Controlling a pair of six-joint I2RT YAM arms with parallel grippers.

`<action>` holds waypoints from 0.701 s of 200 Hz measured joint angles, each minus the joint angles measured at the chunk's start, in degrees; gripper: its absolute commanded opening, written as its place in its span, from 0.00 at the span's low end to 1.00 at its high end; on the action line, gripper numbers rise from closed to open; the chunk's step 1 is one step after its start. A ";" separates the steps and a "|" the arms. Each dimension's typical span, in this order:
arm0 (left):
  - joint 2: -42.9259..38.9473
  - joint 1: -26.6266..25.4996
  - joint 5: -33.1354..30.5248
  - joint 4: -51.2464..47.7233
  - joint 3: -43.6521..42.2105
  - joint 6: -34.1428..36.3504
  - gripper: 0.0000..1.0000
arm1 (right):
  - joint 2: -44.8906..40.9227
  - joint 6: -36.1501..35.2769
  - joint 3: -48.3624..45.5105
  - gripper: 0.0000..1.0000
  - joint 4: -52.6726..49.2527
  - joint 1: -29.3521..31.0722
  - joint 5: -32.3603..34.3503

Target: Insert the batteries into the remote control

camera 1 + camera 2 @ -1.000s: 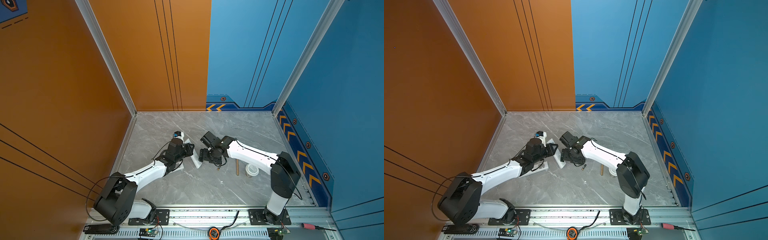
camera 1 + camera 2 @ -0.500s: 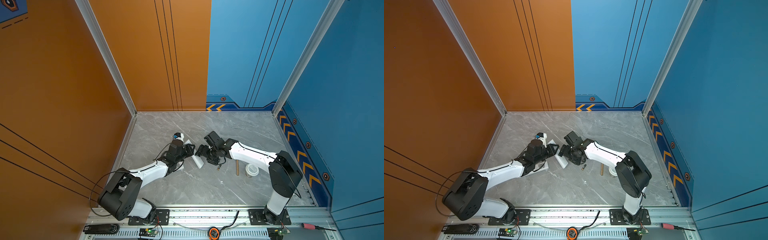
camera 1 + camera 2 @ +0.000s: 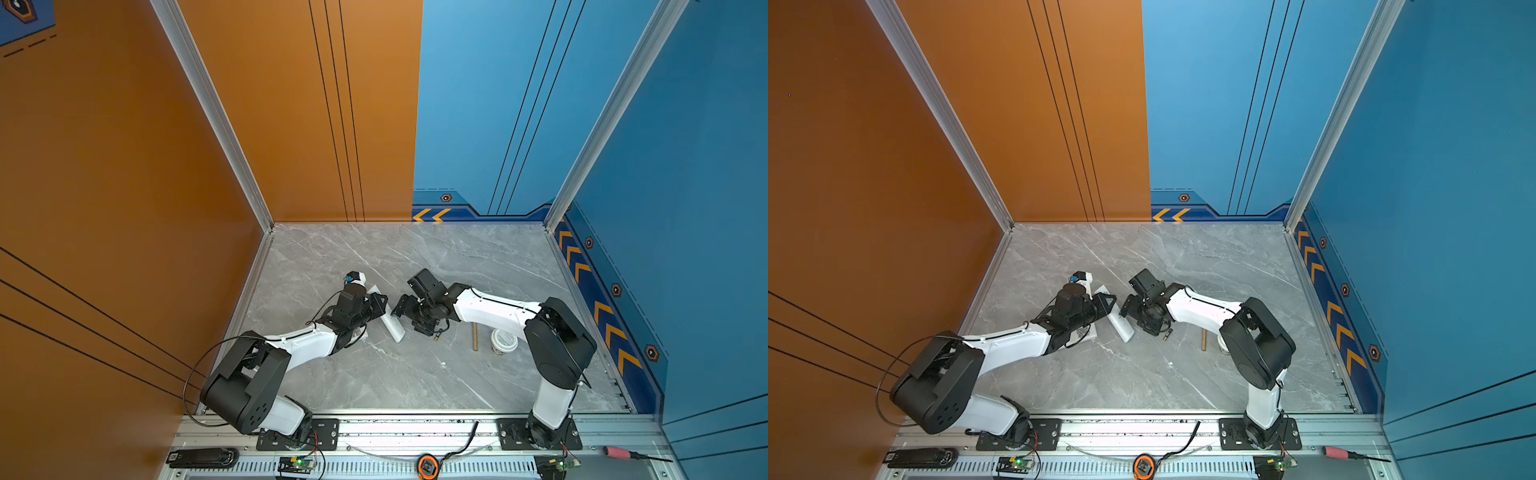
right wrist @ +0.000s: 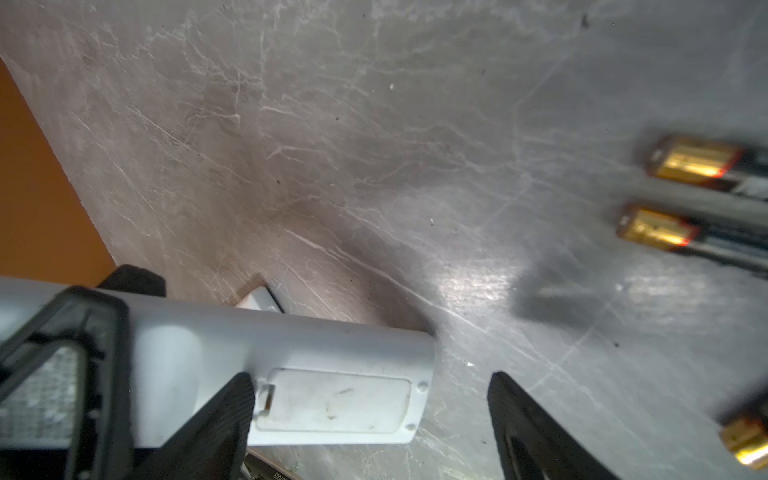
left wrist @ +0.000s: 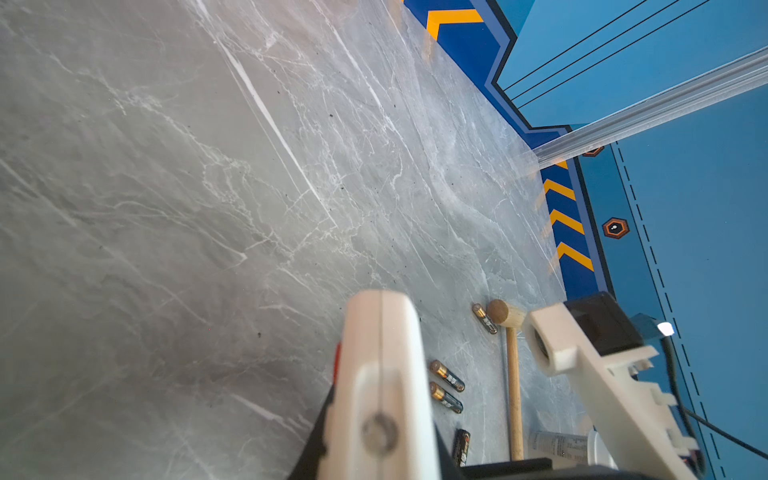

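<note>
The far finger of my right gripper is clear of the remote control's end, so that gripper should close on the remote control's latch (image 4: 263,400) and that end before opening the cover.
My left gripper (image 3: 379,306) (image 5: 380,432) is shut on a white remote control (image 3: 395,329) (image 3: 1124,329) (image 5: 380,365), held low over the grey table. In the right wrist view the remote control (image 4: 332,399) shows its closed battery cover. My right gripper (image 3: 402,308) (image 4: 370,419) is open and straddles that end. One of its fingers (image 4: 224,419) is against the cover's latch end, the other stands apart. Several batteries (image 5: 446,376) (image 4: 698,164), black with gold ends, lie loose on the table beside the remote. One battery (image 3: 436,337) shows in a top view.
A wooden mallet (image 5: 514,374) (image 3: 475,336) and a white cup (image 3: 503,341) lie right of the batteries. A second white remote (image 3: 1101,291) lies under my left wrist. A black remote (image 3: 203,457), a tape measure (image 3: 428,465) and a red screwdriver (image 3: 619,453) rest on the front rail.
My right gripper has moved left and down, closing in on the remote's free end. My left gripper keeps its hold, and the remote has dropped slightly towards the table.
</note>
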 measured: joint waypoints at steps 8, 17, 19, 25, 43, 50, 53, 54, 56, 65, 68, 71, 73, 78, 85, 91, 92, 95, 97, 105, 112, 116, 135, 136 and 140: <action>0.13 0.00 -0.04 0.33 -0.11 -0.31 0.00 | 0.07 0.00 -0.02 0.86 0.20 0.00 0.00; 0.17 0.00 -0.11 0.66 -0.28 -0.37 0.00 | 0.13 -0.02 -0.02 0.86 0.26 0.00 0.02; 0.20 0.00 -0.15 0.70 -0.33 -0.46 0.00 | 0.15 -0.02 -0.02 0.86 0.28 0.00 0.00; 0.22 0.02 -0.17 0.79 -0.37 -0.55 0.00 | 0.24 -0.02 -0.02 0.86 0.35 0.00 -0.02; 0.31 0.11 -0.28 1.01 -0.55 -0.92 0.00 | 0.44 -0.04 -0.02 0.85 0.66 0.00 -0.22; 0.33 0.11 -0.42 1.18 -0.66 -1.14 0.00 | 0.50 -0.07 -0.02 0.85 0.74 0.00 -0.24; 0.33 0.11 -0.42 1.22 -0.70 -1.27 0.00 | 0.55 -0.07 -0.02 0.85 0.74 0.00 -0.31; 0.33 0.11 -0.46 1.22 -0.72 -1.33 0.00 | 0.57 -0.07 0.00 0.85 0.74 0.00 -0.33; 0.33 0.11 -0.52 1.27 -0.74 -1.33 0.00 | 0.57 -0.07 0.00 0.85 0.76 0.00 -0.35; 0.33 0.11 -0.66 1.46 -0.92 -1.57 0.00 | 0.70 -0.11 0.02 0.84 0.81 0.00 -0.42; 0.33 0.11 -0.72 1.55 -0.98 -1.68 0.00 | 0.72 -0.15 0.02 0.84 0.81 0.00 -0.42; 0.33 0.11 -0.81 1.64 -1.07 -1.77 0.00 | 0.76 -0.24 0.04 0.84 0.83 0.00 -0.42; 0.33 0.11 -0.83 1.70 -1.11 -1.79 0.00 | 0.81 -0.28 0.09 0.84 0.81 0.00 -0.42; 0.33 0.11 -0.90 1.88 -1.20 -1.90 0.00 | 0.92 -0.37 0.22 0.83 0.76 0.00 -0.44; 0.33 0.11 -1.07 1.92 -1.25 -2.01 0.00 | 1.14 -0.74 0.57 0.83 0.57 0.02 -0.42; 0.33 0.11 -1.20 1.97 -1.29 -2.16 0.00 | 1.36 -1.14 1.01 0.82 0.13 0.04 -0.42; 0.33 0.11 -1.22 1.97 -1.31 -2.19 0.00 | 1.40 -1.20 1.07 0.82 0.09 0.04 -0.39; 0.33 0.11 -1.27 1.99 -1.33 -2.19 0.00 | 1.55 -1.42 1.36 0.82 -0.24 0.07 -0.37; 0.35 0.11 -1.31 1.99 -1.33 -2.21 0.00 | 1.64 -1.57 1.57 0.82 -0.37 0.07 -0.37; 0.39 0.11 -1.60 2.03 -1.33 -2.25 0.00 | 2.05 -2.32 2.43 0.81 -1.25 0.11 -0.20; 0.42 0.11 -1.73 2.08 -1.33 -2.34 0.00 | 2.40 -3.06 3.21 0.81 -2.19 0.11 -0.11; 0.44 0.11 -1.81 2.05 -1.36 -2.38 0.00 | 2.58 -3.39 3.61 0.80 -2.62 0.11 0.02; 0.44 0.09 -2.08 2.25 -1.44 -2.38 0.00 | 3.41 -5.57 5.70 0.75 -5.03 0.22 0.66; 0.44 0.09 -2.10 2.27 -1.44 -2.38 0.00 | 3.43 -5.60 5.79 0.74 -5.14 0.22 0.66; 0.44 0.04 -2.12 2.34 -1.46 -2.38 0.00 | 3.63 -6.27 6.29 0.73 -5.70 0.28 0.85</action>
